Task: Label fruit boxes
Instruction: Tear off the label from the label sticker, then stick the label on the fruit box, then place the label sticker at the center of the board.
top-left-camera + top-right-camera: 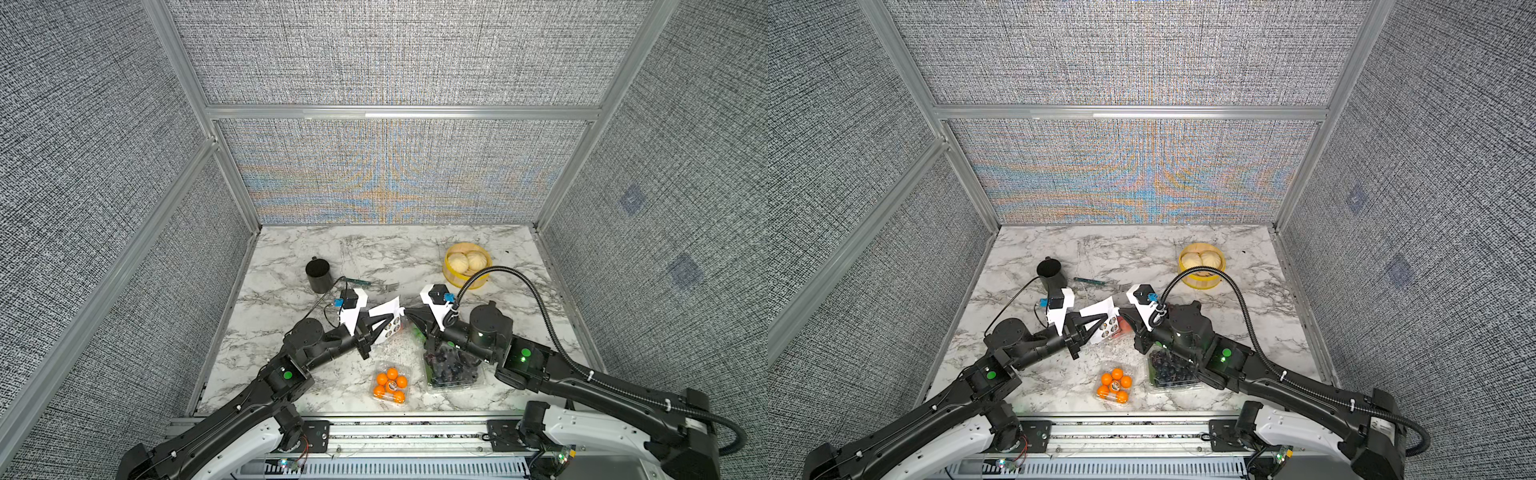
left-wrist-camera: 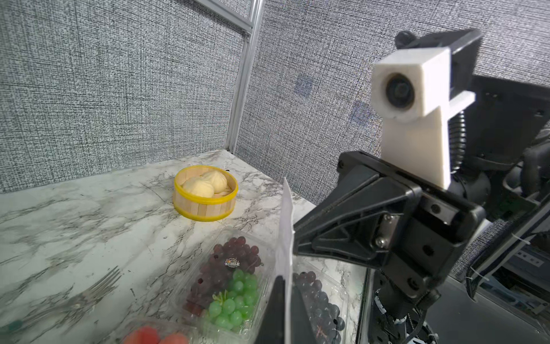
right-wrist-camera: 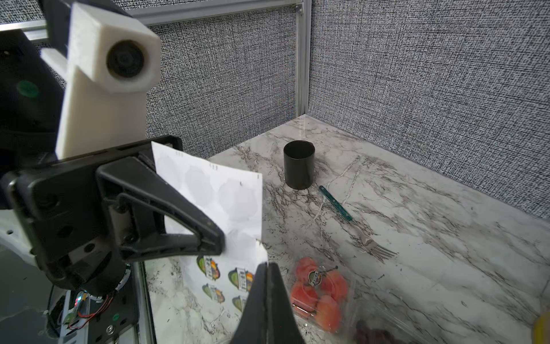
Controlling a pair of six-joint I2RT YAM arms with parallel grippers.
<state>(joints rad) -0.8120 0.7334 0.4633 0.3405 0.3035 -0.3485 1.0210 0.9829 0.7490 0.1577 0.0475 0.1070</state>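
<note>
I will set the white sticker sheet, now held up over the table's middle, down with my left gripper on the bare table (image 1: 354,357) next to the box of orange balls.
My left gripper (image 1: 390,319) is shut on a white sticker sheet (image 3: 226,193) and holds it up over the table's middle. Fruit stickers show on the sheet's lower part. My right gripper (image 3: 267,266) is shut at the sheet's free corner, facing the left one. Beneath them lie a clear box of peaches (image 3: 320,292) and one of red-green grapes (image 2: 229,283), each with a round label on its lid. Nearer the front stand the box of orange balls (image 1: 390,384) and the box of dark grapes (image 1: 453,370), the latter partly under my right arm.
A black cup (image 1: 319,274) stands at the back left, with a green-handled fork (image 3: 357,226) lying beside it. A yellow bamboo steamer (image 1: 466,264) with pale buns sits at the back right. Grey panel walls close in three sides.
</note>
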